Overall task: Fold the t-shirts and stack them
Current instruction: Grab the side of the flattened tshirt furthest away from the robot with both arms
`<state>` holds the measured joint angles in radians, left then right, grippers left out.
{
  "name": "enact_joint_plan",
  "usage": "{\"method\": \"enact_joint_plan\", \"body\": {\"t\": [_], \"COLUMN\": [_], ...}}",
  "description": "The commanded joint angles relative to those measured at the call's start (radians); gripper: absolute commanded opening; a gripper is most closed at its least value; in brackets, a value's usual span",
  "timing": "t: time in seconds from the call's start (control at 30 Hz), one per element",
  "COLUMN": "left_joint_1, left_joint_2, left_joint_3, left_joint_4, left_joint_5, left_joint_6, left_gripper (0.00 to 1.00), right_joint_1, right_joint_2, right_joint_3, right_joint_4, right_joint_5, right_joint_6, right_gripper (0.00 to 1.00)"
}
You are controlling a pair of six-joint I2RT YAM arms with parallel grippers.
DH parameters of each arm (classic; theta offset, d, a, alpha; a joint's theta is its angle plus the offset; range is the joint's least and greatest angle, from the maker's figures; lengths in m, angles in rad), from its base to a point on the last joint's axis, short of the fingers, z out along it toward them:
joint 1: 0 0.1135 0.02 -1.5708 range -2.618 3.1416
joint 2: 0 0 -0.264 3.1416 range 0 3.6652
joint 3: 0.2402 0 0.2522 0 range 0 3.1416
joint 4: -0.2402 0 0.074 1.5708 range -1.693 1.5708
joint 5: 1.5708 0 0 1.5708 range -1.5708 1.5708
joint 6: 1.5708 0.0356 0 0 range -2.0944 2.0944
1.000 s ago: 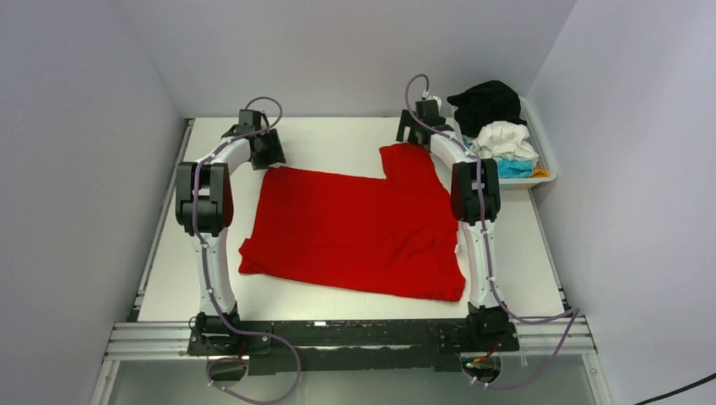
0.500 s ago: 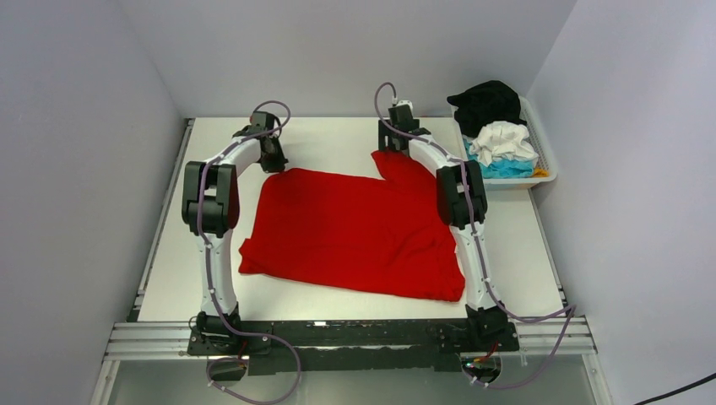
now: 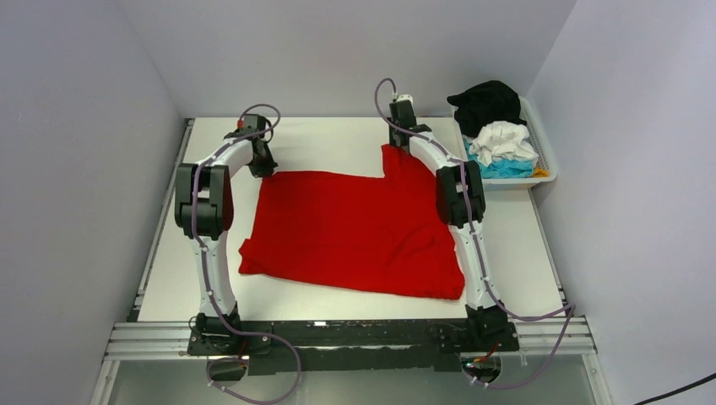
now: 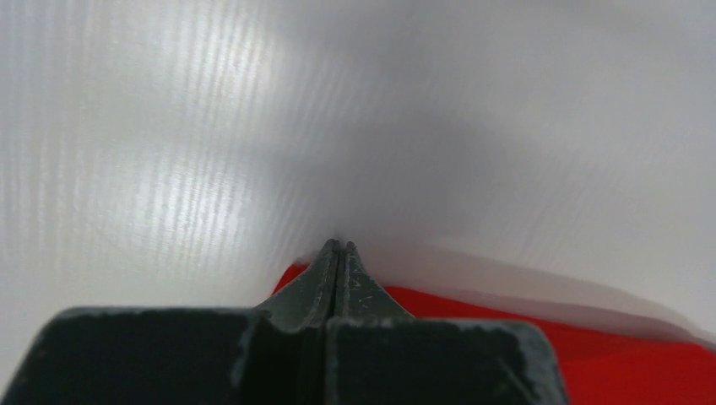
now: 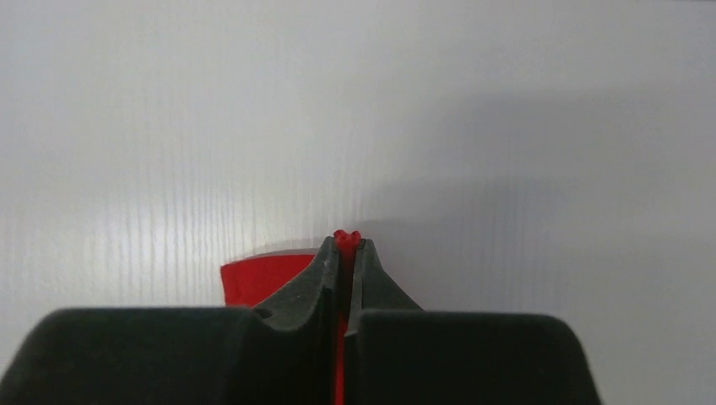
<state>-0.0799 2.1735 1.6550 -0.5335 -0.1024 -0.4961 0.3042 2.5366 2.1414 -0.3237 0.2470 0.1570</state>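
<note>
My left gripper needs to open, as it is shut empty at the red t-shirt's corner, and pinch the red t-shirt's edge point(image 4: 435, 305) next to that corner before folding.
A bright red t-shirt point(image 3: 355, 232) lies spread flat on the white table point(image 3: 338, 135). My left gripper point(image 3: 263, 166) is at its far left corner, and in the left wrist view the left gripper point(image 4: 338, 245) is shut at the edge of the red t-shirt point(image 4: 549, 337), fingertips pressed together. My right gripper point(image 3: 397, 142) is at the far end of the right sleeve. In the right wrist view the right gripper point(image 5: 347, 239) is shut with the red t-shirt point(image 5: 253, 278) pinched between its fingers.
A white slatted basket point(image 3: 547, 164) stands at the far right and holds a black t-shirt point(image 3: 485, 101), a white t-shirt point(image 3: 504, 139) and a turquoise t-shirt point(image 3: 512, 167). Grey walls close in the table on three sides.
Both grippers have closed. The left one slid leftward and the shirt's far left corner went with it. The right one closed on the sleeve end, which shifted slightly farther back.
</note>
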Motion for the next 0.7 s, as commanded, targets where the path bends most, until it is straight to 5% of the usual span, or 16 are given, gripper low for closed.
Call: {"method": "enact_joint_plan", "body": {"t": [0.0,0.23,0.67], "left_joint_1": [0.037,0.052,0.042], "left_joint_2": [-0.027,-0.019,-0.2], "left_joint_3": [0.033,0.083,-0.128], "left_joint_4": [0.007,0.061,0.161], "left_joint_5": [0.007,0.062,0.121], "left_joint_6": [-0.021,0.007,0.005], "left_gripper": [0.0,0.0,0.0], "right_joint_1": [-0.018,-0.034,0.026], "right_joint_2": [0.042,0.047,-0.378], "right_joint_3": [0.147,0.202,-0.394], "right_joint_4": [0.058,0.118,0.357], "right_joint_5": [-0.03,-0.154,-0.192], "right_joint_6": [-0.051,-0.084,-0.229], "right_gripper": [0.0,0.0,0.0]}}
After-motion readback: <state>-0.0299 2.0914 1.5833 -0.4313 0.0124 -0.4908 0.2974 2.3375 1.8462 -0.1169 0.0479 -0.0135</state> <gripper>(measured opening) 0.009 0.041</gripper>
